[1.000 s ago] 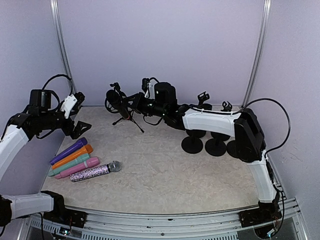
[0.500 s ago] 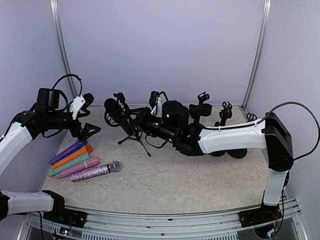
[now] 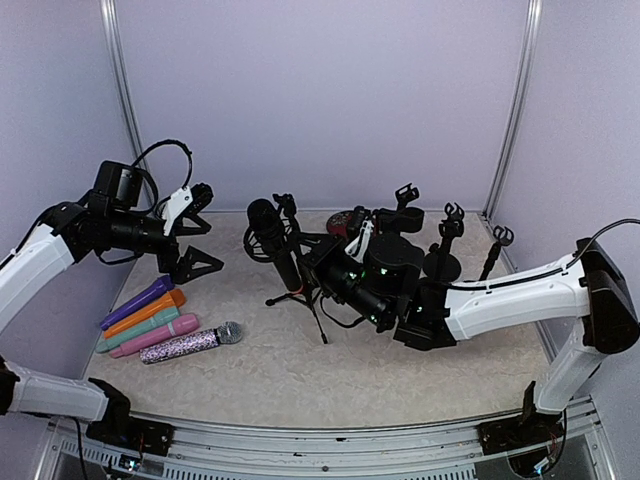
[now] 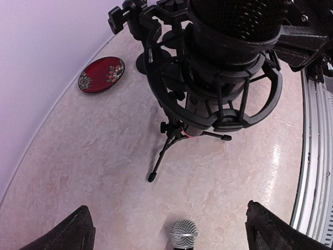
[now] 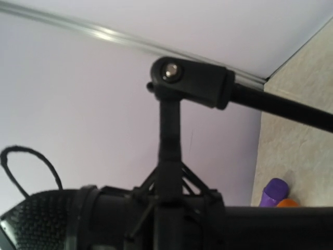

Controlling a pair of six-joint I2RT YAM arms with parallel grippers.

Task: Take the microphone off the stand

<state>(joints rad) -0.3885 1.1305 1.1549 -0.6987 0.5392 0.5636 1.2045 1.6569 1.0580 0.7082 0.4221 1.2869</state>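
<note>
The tripod stand is leaning away from the robot's right gripper, so that gripper should open and grab the stand upright beside the shock mount (image 3: pixel 297 238) before the microphone comes out.
A black microphone (image 3: pixel 268 222) sits in a black shock mount (image 4: pixel 218 78) on a small tripod stand (image 3: pixel 300 292) at the table's middle. Its mesh head (image 4: pixel 234 13) fills the top of the left wrist view. My right gripper (image 3: pixel 322 265) is shut on the stand just below the mount. The right wrist view shows the mount and the stand's joint (image 5: pixel 187 78) close up, and my own fingers do not show there. My left gripper (image 3: pixel 197 232) hangs open, left of the microphone and apart from it, with nothing between its fingertips (image 4: pixel 73 234).
Several coloured handheld microphones (image 3: pixel 150 320) lie in a row at the left, a sparkly one (image 3: pixel 190 343) nearest the front. Its head (image 4: pixel 184 234) lies under my left gripper. Empty round-based stands (image 3: pixel 440 250) stand at the back right, and a red plate (image 3: pixel 345 220) behind the tripod.
My right arm has brought the stand and microphone from the back left toward the table's middle. My left gripper has moved right after it, still open.
</note>
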